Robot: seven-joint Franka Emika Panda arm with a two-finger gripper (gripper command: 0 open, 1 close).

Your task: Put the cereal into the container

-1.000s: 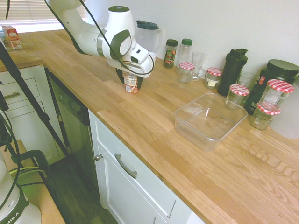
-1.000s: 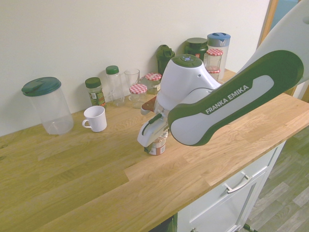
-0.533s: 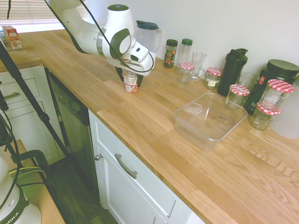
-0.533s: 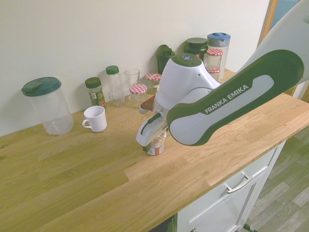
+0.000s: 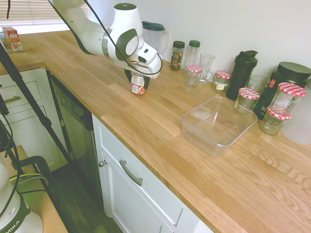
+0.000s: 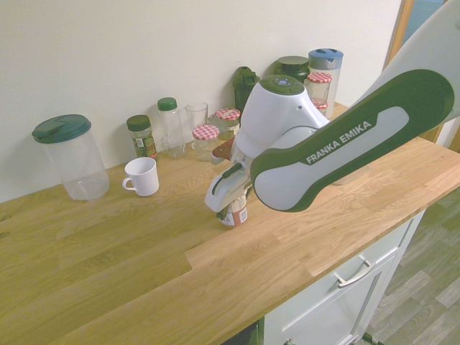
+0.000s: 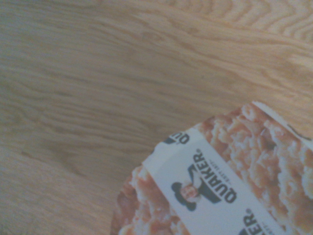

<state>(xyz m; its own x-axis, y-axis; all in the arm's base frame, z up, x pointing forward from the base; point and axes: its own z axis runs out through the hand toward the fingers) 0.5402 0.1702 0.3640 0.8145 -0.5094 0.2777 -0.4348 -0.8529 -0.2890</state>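
The cereal, now held upright just above the wooden counter, will be let go by my gripper around the middle of the clear container's bottom (image 5: pixel 216 133), while the cup is kept upright.
The cereal (image 5: pixel 138 88) is a small cup with a red and white label, held upright just above the wooden counter at the left. My gripper (image 5: pixel 138 82) comes down over it from above and is shut on its upper part. From the other side the cereal (image 6: pixel 234 215) shows just under the white hand. Its Quaker-printed lid (image 7: pixel 230 181) fills the wrist view's lower corner. The container (image 5: pixel 204 143), a clear square tub, sits open well to the right of the cup, near the glass jars.
Along the back wall stand a lidded pitcher (image 5: pixel 153 37), spice bottles (image 5: pixel 178 55), a drinking glass (image 5: pixel 206 65), jars with red-checked lids (image 5: pixel 194 74) and dark bottles (image 5: pixel 243 74). A white mug (image 6: pixel 141 176) sits behind the arm. The counter's front edge (image 5: pixel 146 145) drops to cabinets.
The fingers have closed from open onto the cereal cup. The hand and cup have shifted slightly up and toward the back wall.
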